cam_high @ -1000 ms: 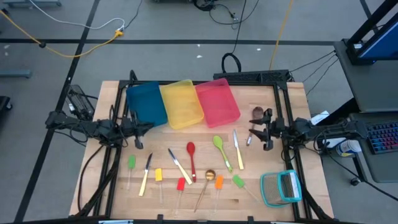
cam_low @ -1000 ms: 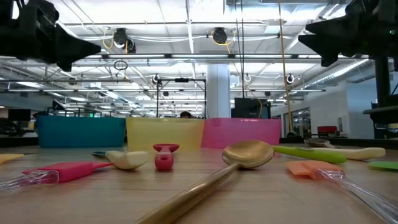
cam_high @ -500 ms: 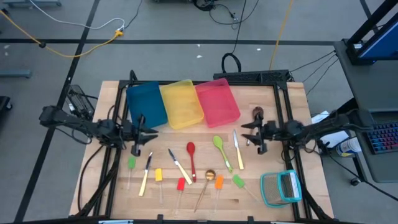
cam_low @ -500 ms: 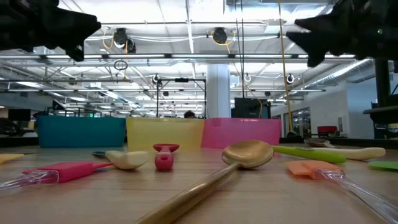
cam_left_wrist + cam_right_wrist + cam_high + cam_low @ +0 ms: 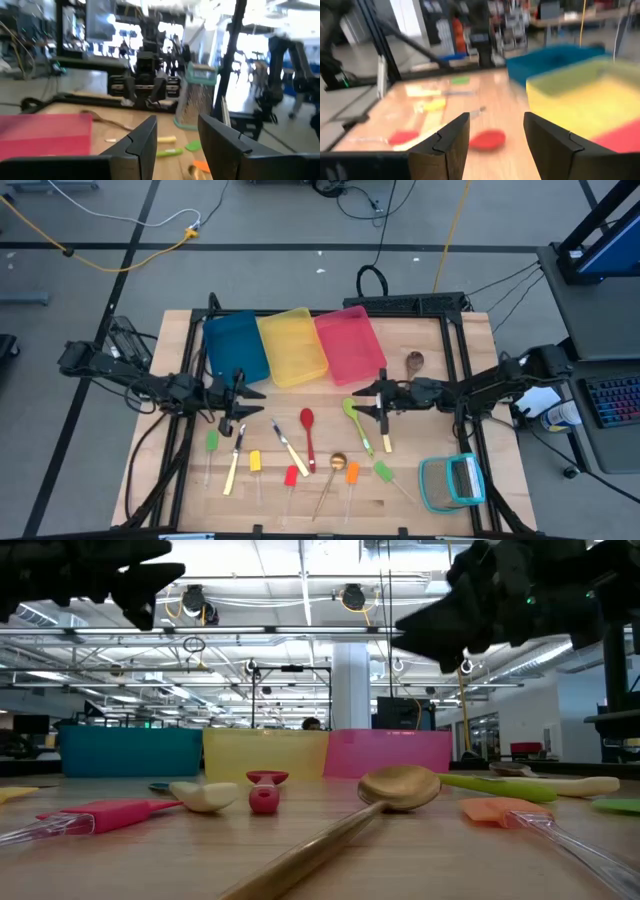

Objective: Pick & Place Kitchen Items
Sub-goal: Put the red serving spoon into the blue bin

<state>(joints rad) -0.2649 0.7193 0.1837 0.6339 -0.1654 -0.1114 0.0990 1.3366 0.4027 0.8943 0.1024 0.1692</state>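
Observation:
The robot's left gripper will next move to the edge of the bowl [image 5: 303, 415] of the red spoon and close there.
Several small utensils lie flat on the wooden table: a red spoon [image 5: 306, 428], a green spoon [image 5: 352, 418], a yellow-handled knife [image 5: 383, 427], a second knife [image 5: 233, 463], a gold spoon [image 5: 333, 472] and clear-handled sticks with green [image 5: 212, 442], yellow [image 5: 255, 461], red [image 5: 291, 475] and orange [image 5: 351, 472] heads. My left gripper [image 5: 243, 400] is open and empty above the table, over the second knife's far end. My right gripper [image 5: 377, 402] is open and empty above the green spoon and the yellow-handled knife. Both wrist views show open, empty fingers: the left wrist view [image 5: 177, 135] and the right wrist view [image 5: 496, 135].
Blue [image 5: 235, 345], yellow [image 5: 292, 345] and pink [image 5: 350, 342] bins stand side by side at the far edge. A brown spoon [image 5: 415, 361] lies right of the pink bin. A teal-framed square object [image 5: 452, 482] sits at the near right corner. A green spatula [image 5: 384, 472] lies near it.
My right gripper has gone from the table's right edge toward the left, out over the green spoon and the yellow-handled knife. My left gripper has gone toward the table's right and a little toward the near edge. No utensil has moved.

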